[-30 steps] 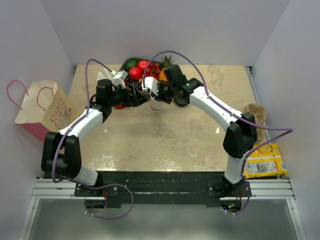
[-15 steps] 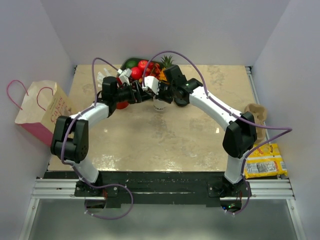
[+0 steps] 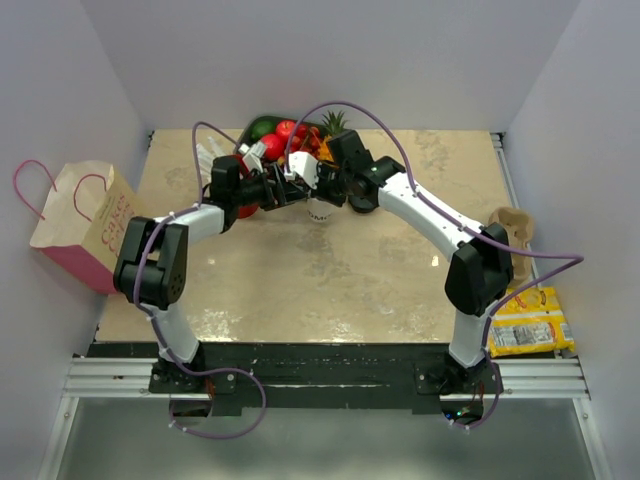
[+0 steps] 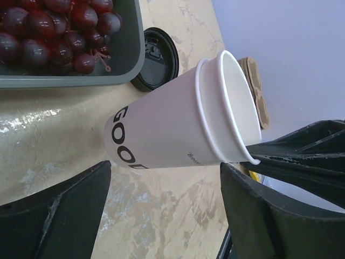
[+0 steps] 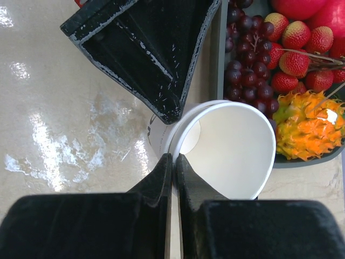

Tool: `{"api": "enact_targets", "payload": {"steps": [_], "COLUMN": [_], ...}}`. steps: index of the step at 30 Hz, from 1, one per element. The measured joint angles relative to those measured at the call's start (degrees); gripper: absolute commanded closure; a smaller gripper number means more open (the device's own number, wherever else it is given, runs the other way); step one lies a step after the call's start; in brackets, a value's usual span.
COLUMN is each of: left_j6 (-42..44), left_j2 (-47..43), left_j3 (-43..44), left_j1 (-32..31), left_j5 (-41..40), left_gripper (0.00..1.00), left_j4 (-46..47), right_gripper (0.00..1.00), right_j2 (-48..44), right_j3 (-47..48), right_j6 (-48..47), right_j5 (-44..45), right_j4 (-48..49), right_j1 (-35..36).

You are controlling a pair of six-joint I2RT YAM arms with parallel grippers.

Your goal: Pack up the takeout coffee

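Observation:
My right gripper is going to set the white takeout coffee cup down on the bare table (image 3: 335, 276) between the fruit tray and the black front edge.
The takeout coffee cups are two white paper ones, nested together, with black "GOOD" lettering, and are held lidless in front of the fruit tray. In the left wrist view the cups (image 4: 178, 118) lean, and a round black lid (image 4: 159, 56) lies flat on the table against the tray. My right gripper (image 5: 173, 157) is shut on the near rim of the inner cup (image 5: 232, 151), one finger inside and one outside. My left gripper (image 4: 164, 171) is open, its fingers (image 4: 64, 216) reaching toward the outer cup's lower side without touching it. From above, the left gripper (image 3: 288, 191) sits just left of the right gripper (image 3: 316, 196).
A dark tray (image 3: 262, 124) of grapes, lychees and other fruit stands right behind the cups. A paper bag (image 3: 85, 215) with pink handles sits off the table's left edge. A cardboard carrier (image 3: 510, 230) and a yellow packet (image 3: 530, 325) lie at the right.
The left arm has folded and swung right, bringing its open gripper up to the outer cup's side. The right gripper has kept its hold on the rim without moving.

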Motion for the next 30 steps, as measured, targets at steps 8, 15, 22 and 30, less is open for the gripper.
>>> {"api": "enact_targets", "payload": {"steps": [8, 15, 22, 30], "left_j6": [-1.6, -2.8, -3.7, -3.8], "left_j2": [1.4, 3.8, 5.6, 7.4], "left_j3": [1.0, 2.2, 3.4, 3.7], "left_j1": [0.0, 0.0, 0.0, 0.0], "left_j5": [0.7, 1.5, 1.6, -0.9], "left_gripper": [0.14, 0.14, 0.14, 0.14], "left_j4": [1.4, 2.8, 2.6, 1.2], "right_gripper": [1.0, 1.0, 1.0, 1.0], "right_j2": [0.4, 2.6, 2.9, 2.9], "right_j3": [0.5, 1.2, 1.3, 1.8], "right_j6": [0.2, 0.3, 1.0, 1.8], "right_j5": [0.4, 1.1, 1.3, 1.1], "right_j4": [0.0, 0.0, 0.1, 0.0], "right_j1": [-0.1, -0.1, -0.2, -0.4]}}
